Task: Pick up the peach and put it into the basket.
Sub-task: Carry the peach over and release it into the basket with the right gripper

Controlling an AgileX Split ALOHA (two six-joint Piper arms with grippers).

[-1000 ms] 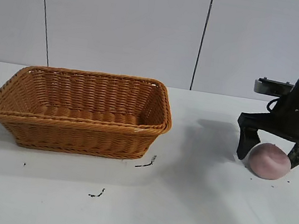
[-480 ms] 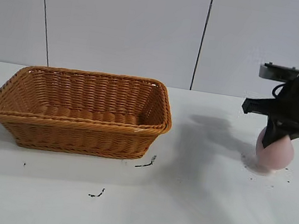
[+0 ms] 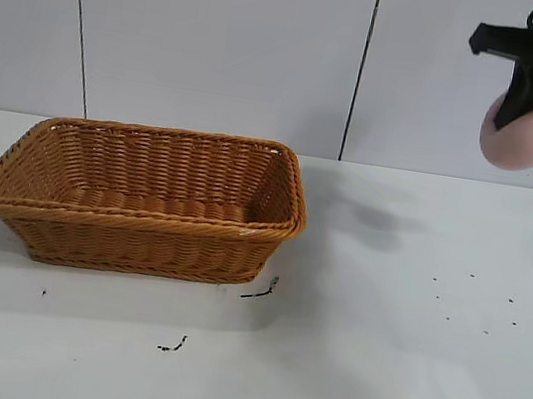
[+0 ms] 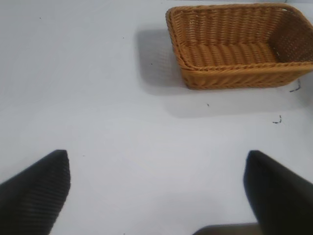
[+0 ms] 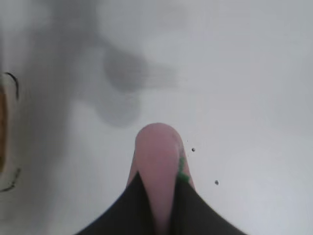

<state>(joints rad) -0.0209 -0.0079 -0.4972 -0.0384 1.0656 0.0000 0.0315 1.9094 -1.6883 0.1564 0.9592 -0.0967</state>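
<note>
My right gripper will let go of the peach, now held high above the table, on the basket's bottom (image 3: 164, 203), just behind the middle of the basket's front rim.
My right gripper (image 3: 524, 103) is shut on the pale pink peach (image 3: 520, 137) and holds it high above the table at the upper right of the exterior view. In the right wrist view the peach (image 5: 157, 161) is squeezed between the two black fingers (image 5: 122, 215), with a green speck on its side. The orange-brown wicker basket (image 3: 146, 197) stands on the table at the left, far from the peach; it also shows in the left wrist view (image 4: 239, 46). My left gripper (image 4: 156, 196) is open and empty over bare table, away from the basket.
Small dark scraps (image 3: 261, 291) lie on the white table in front of the basket's right end, and dark specks (image 3: 472, 301) lie where the peach rested. A panelled wall stands behind the table.
My right gripper closed on the peach and lifted it from the table to high above it. The basket has not moved.
</note>
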